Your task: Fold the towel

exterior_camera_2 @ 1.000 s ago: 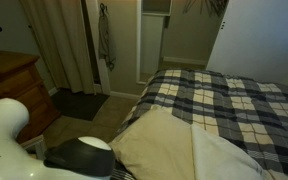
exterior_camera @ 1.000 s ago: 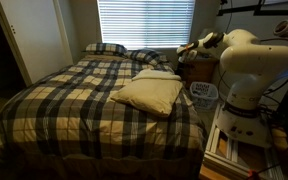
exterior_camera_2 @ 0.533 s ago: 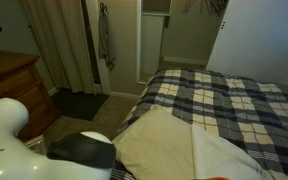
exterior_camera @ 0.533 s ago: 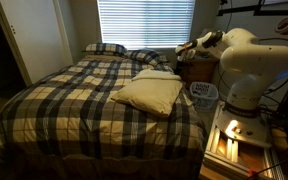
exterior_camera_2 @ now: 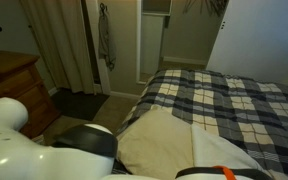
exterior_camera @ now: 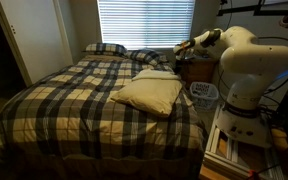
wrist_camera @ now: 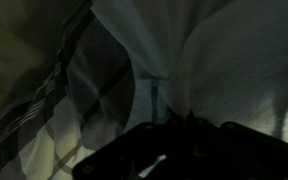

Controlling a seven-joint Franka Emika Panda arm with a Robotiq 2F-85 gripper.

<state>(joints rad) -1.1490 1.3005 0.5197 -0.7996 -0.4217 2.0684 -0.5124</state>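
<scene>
Next, I should let go of the towel's held end on the far edge of the whiter cloth [exterior_camera: 156, 69], next to the bare plaid. The towel doesn't lie flat yet, as my gripper still has one end pinched and bunched up.
A cream pillow is lying on the plaid bed, near the edge closest to the robot. It also shows in an exterior view [exterior_camera_2: 164, 145]. The towel, a whiter cloth [exterior_camera: 156, 73], lies just behind it. My gripper [exterior_camera: 181, 47] is over the bed's far corner, with one end of the towel pinched in it. In the wrist view the gripper [wrist_camera: 182, 125] is a dark shape over pale cloth [wrist_camera: 234, 60] and plaid fabric. The view is too dark to show the jaws.
The plaid bed [exterior_camera: 74, 100] fills the middle, with pillows [exterior_camera: 105, 48] at its head under a bright window. The robot's base [exterior_camera: 239, 124] and a white basket [exterior_camera: 203, 92] stand beside the bed. A wooden dresser [exterior_camera_2: 12, 85] and a closet opening [exterior_camera_2: 154, 40] lie beyond.
The arm has moved only a little. Its dark link has risen a little near the bottom of an exterior view, and a part with an orange band has come in.
</scene>
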